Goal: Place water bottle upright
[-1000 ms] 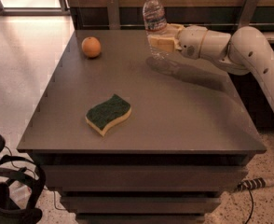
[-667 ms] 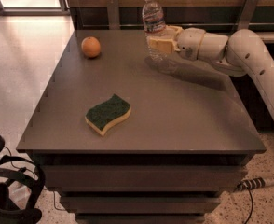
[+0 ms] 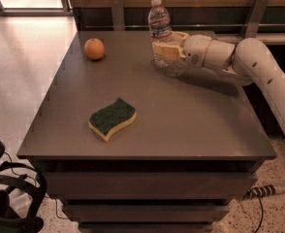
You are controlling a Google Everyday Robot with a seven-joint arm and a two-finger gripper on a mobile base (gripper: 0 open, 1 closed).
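Note:
I will let go of the water bottle upright on the grey table, a little closer to the front edge than the orange (image 3: 168, 74).
The water bottle (image 3: 159, 22) is a small clear plastic bottle with a white cap. It stands upright at the back of the grey table (image 3: 191, 115), its base at or just above the tabletop. My gripper (image 3: 167, 43) reaches in from the right. Its tan fingers (image 3: 164, 51) sit on either side of the bottle's middle and grip it. The white arm (image 3: 259, 62) stretches off to the right edge of the view.
An orange (image 3: 94, 48) sits at the back left of the table. A green and yellow sponge (image 3: 112, 118) lies near the front middle. A wooden wall with metal posts (image 3: 117, 11) runs behind the table. Black gear (image 3: 9, 198) and cables lie on the floor at lower left.
The gripper and the bottle have moved down a little and slightly left, bringing the bottle's base closer to the tabletop. The orange and sponge have not moved.

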